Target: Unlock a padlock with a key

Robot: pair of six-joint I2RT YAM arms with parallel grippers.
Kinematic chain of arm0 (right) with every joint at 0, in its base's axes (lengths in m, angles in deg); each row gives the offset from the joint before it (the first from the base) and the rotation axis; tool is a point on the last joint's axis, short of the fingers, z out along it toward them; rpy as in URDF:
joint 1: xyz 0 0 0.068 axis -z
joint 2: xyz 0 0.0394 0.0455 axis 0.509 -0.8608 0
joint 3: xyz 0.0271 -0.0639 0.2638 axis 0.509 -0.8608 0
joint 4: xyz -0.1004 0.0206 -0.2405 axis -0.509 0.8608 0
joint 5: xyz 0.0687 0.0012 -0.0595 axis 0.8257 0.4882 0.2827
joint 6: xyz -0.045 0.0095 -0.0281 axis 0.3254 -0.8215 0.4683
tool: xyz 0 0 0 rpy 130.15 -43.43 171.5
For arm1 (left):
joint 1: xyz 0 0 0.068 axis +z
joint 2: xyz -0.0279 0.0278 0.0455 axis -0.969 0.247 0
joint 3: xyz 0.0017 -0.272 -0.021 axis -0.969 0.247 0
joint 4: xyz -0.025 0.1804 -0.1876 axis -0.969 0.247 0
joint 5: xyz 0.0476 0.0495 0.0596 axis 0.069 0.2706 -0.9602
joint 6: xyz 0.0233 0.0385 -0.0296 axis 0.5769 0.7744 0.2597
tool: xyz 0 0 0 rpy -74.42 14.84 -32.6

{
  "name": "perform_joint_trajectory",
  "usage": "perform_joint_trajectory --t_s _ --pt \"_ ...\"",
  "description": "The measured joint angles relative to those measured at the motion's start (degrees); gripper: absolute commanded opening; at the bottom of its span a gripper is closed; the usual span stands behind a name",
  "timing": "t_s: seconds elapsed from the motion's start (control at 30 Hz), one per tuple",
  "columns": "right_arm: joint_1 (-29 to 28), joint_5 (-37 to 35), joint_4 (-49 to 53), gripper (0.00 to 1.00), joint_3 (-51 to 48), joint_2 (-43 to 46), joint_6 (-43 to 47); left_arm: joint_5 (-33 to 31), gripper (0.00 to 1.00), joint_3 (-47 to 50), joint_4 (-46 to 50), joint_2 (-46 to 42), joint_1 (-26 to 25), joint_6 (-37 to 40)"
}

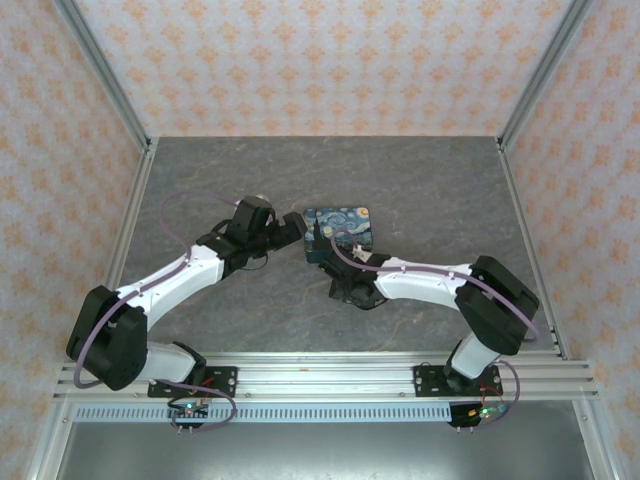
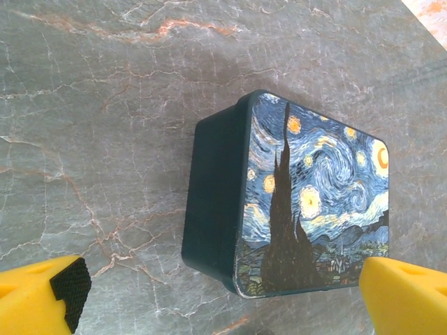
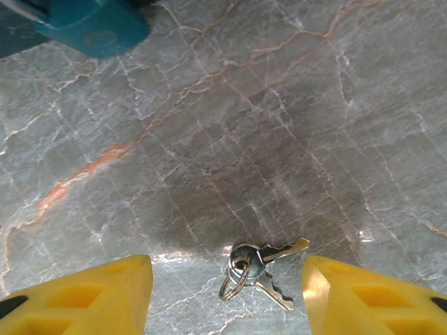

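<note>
The key blades point across the fingertips of the robot's right gripper, so it should turn the blades to point ahead, put the keys down and take the key heads [image 3: 246, 261].
Two small silver keys [image 3: 264, 259] on a split ring lie flat on the marble table, between the yellow fingers [image 3: 84, 296] of my right gripper [image 3: 227, 296]. That gripper is open and hovers just over them without touching. A teal padlock body [image 3: 94, 28] with a round mark on its face sits at the top left of the right wrist view, cut off by the frame edge. My left gripper [image 2: 223, 303] is open, with its fingers [image 2: 42, 296] up in the air to the left of a blue box with a swirled night-sky print [image 2: 314, 202]. From above, the left gripper [image 1: 290, 232] is at the box's left side and the right gripper [image 1: 352, 292] is in front of it.
The blue box [image 1: 340, 232] stands near the middle of the grey marble table [image 1: 430, 190]. Metal posts and patterned walls close in the table on three sides. The two arms nearly meet around the box.
</note>
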Motion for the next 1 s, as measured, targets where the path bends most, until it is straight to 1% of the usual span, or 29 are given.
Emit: perform_joint_trajectory --t_s 0.3,0.4,0.57,0.63,0.83,1.0 --pt "0.0 -0.4 -0.4 0.53 0.1 -2.2 -1.2 0.2 1.00 0.5 -0.3 -0.1 1.1 0.0" --pt "0.0 -0.6 -0.1 0.50 0.2 -2.4 -1.2 0.3 1.00 0.6 -0.5 -0.1 1.5 0.0" --pt "0.0 -1.3 1.4 0.39 0.8 -3.1 -1.1 0.5 1.00 0.8 -0.5 -0.1 1.7 0.0" --pt "-0.1 -1.7 2.9 0.29 1.6 -3.7 -0.3 0.6 1.00 0.8 -0.5 -0.1 1.9 0.0" --pt "-0.1 -2.1 4.2 0.11 2.3 -4.2 3.0 1.1 1.00 0.8 -0.5 -0.1 2.1 0.0" --pt "0.0 -1.6 2.9 0.05 2.3 -3.7 8.6 1.5 1.00 0.9 -0.5 -0.1 2.1 0.0"
